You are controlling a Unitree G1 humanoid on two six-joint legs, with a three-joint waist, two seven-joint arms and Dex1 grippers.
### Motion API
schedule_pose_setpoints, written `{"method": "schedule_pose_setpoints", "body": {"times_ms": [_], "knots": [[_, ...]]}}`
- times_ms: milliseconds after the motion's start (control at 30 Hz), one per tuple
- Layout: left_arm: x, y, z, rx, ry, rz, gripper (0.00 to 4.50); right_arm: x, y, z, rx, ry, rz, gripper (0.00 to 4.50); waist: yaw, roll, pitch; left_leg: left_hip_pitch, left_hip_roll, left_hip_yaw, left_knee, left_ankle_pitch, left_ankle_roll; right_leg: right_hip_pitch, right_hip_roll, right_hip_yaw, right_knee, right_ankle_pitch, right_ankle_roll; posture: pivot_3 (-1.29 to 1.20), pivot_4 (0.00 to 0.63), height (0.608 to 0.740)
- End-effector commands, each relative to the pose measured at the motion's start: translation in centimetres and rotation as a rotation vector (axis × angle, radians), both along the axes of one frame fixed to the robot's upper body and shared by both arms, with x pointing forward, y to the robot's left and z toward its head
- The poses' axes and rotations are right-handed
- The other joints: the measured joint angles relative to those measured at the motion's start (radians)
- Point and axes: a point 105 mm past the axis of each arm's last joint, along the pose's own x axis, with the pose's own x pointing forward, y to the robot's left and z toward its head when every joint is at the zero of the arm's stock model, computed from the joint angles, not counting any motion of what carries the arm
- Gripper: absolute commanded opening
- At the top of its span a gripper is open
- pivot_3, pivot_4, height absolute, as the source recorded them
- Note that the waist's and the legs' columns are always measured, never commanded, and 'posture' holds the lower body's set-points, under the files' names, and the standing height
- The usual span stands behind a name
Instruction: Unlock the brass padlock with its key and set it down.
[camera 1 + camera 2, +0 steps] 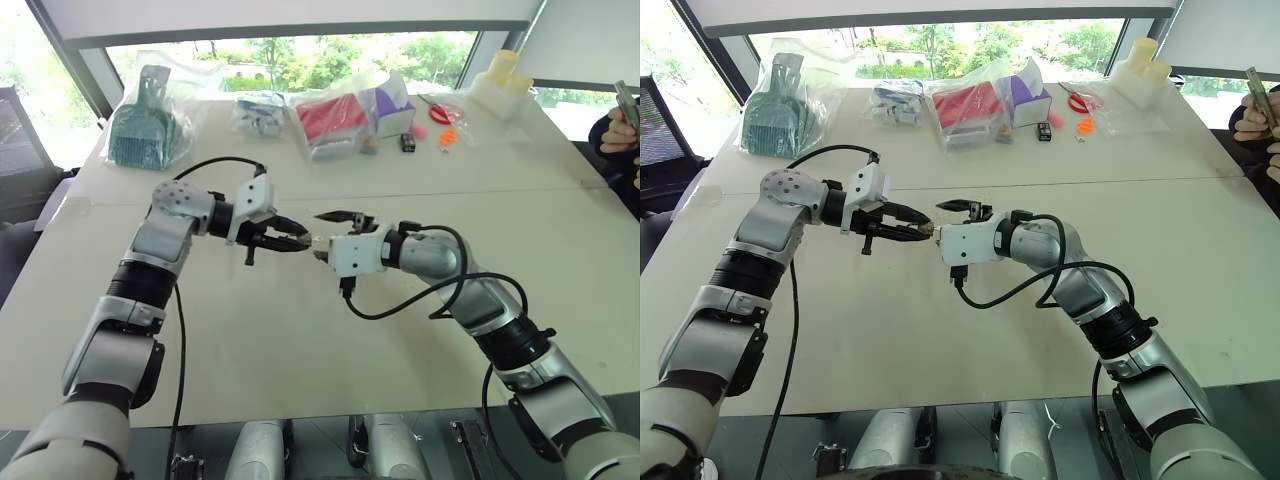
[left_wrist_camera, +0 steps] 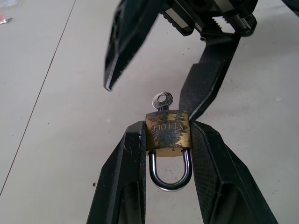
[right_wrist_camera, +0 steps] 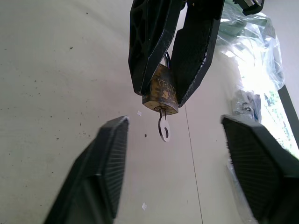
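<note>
The padlock's shackle sits between my left gripper's fingers, so my right gripper needs to back off, turn and take the padlock's body [image 3: 163, 90] from the key end.
My left gripper [image 1: 297, 241] is shut on the brass padlock [image 2: 167, 129], its two fingers [image 2: 133, 158] pressing the sides of the yellow-gold body above the table. The silvery shackle [image 2: 170, 173] lies between those fingers, and both its legs run into the body. The key [image 2: 162, 100] sticks out of the padlock's keyhole towards my right gripper [image 1: 320, 236]. That gripper is open, with its fingers [image 3: 110, 154] spread wide on either side of the key [image 3: 163, 130] and touching nothing. Both grippers meet tip to tip over the middle of the table [image 1: 300, 340].
Along the far edge lie a bagged green item [image 1: 150, 125], a red package [image 1: 332, 118], a purple box [image 1: 390, 105], red scissors [image 1: 440, 110], small dark and orange trinkets [image 1: 447, 137] and white bottles [image 1: 503, 80]. A person's hand [image 1: 620, 130] shows at the right edge.
</note>
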Motion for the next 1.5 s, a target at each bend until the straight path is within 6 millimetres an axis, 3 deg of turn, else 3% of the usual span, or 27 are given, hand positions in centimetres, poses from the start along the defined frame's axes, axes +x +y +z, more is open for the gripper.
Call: {"method": "schedule_pose_setpoints", "body": {"times_ms": [33,100,300,467,633,767,900,1000,1100,1400,1500], "knots": [[0.0,-0.2,1.5,-0.02,-0.064,-0.013,0.74,-0.3,0.3,2.0,0.037,-0.058,0.019,0.88,-0.001,0.0,0.0,0.0,0.0,0.0,0.0,0.0,0.0,0.0,0.0,0.0,0.0,0.0,0.0,0.0,0.15,0.74],[0.0,-0.2,1.5,-0.017,-0.068,-0.016,0.74,-0.2,0.2,2.0,0.033,-0.06,0.02,0.03,0.0,0.0,0.0,0.0,0.0,0.0,0.0,0.0,0.0,0.0,0.0,0.0,0.0,0.0,0.0,0.0,0.15,0.74],[-0.1,-0.6,1.7,-0.008,-0.136,-0.032,0.74,-0.3,0.5,1.9,0.036,-0.006,0.037,0.03,0.0,0.0,0.0,0.0,0.0,0.0,0.0,0.0,0.0,0.0,0.0,0.0,0.0,0.0,0.0,0.0,0.15,0.74],[0.1,-1.2,1.8,0.013,-0.295,-0.066,0.74,-0.5,0.7,0.8,0.031,0.219,0.042,0.03,0.0,0.0,0.0,0.0,0.0,0.0,0.0,0.0,0.0,0.0,0.0,0.0,0.0,0.0,0.0,0.0,0.15,0.74],[0.3,-1.9,2.2,0.054,-0.555,-0.124,0.74,-0.7,1.1,0.8,0.04,0.481,0.047,0.03,0.001,0.0,0.0,0.0,0.0,0.0,0.0,0.0,0.0,0.0,0.0,0.0,0.0,0.0,0.0,0.0,0.15,0.74],[0.5,-2.1,2.4,0.078,-0.686,-0.161,0.74,-0.3,1.9,1.7,0.085,0.583,0.031,0.03,0.0,0.0,0.0,0.0,0.0,0.001,0.0,0.0,0.0,-0.001,0.0,0.0,0.001,0.0,0.0,0.0,0.15,0.74],[1.2,-1.6,2.1,0.025,-0.549,-0.095,0.74,0.3,2.3,3.2,0.049,0.312,0.07,0.03,0.001,0.0,0.0,0.0,0.0,0.001,0.0,0.0,0.0,-0.001,0.0,0.0,0.003,0.0,-0.001,0.0,0.15,0.74],[1.3,-0.8,2.2,-0.048,-0.306,-0.038,0.74,1.0,1.3,3.0,-0.067,0.001,0.06,0.03,0.0,0.0,0.0,0.0,0.0,0.001,0.0,0.0,0.0,-0.002,0.0,0.0,0.005,0.0,0.0,0.0,0.15,0.74],[1.0,0.0,2.2,-0.065,-0.137,-0.023,0.74,0.9,0.5,2.8,-0.101,-0.189,0.097,0.03,-0.002,0.0,0.0,0.0,0.0,0.001,0.0,0.0,0.0,-0.003,0.0,0.001,0.008,0.0,0.0,0.0,0.15,0.74],[0.1,0.3,3.4,-0.098,0.026,-0.036,0.74,-0.2,-0.3,3.4,-0.075,-0.421,0.185,4.47,-0.006,0.0,0.0,0.001,0.0,0.002,0.0,0.001,-0.002,-0.003,0.0,0.002,0.008,0.0,0.0,0.0,0.15,0.74],[0.1,0.1,3.8,-0.113,0.041,-0.043,0.74,-0.1,-0.1,3.7,-0.073,-0.473,0.2,4.47,-0.006,0.0,0.0,0.001,0.0,0.002,0.0,0.001,-0.002,-0.003,0.0,0.003,0.008,0.0,0.0,0.0,0.15,0.74]]}}
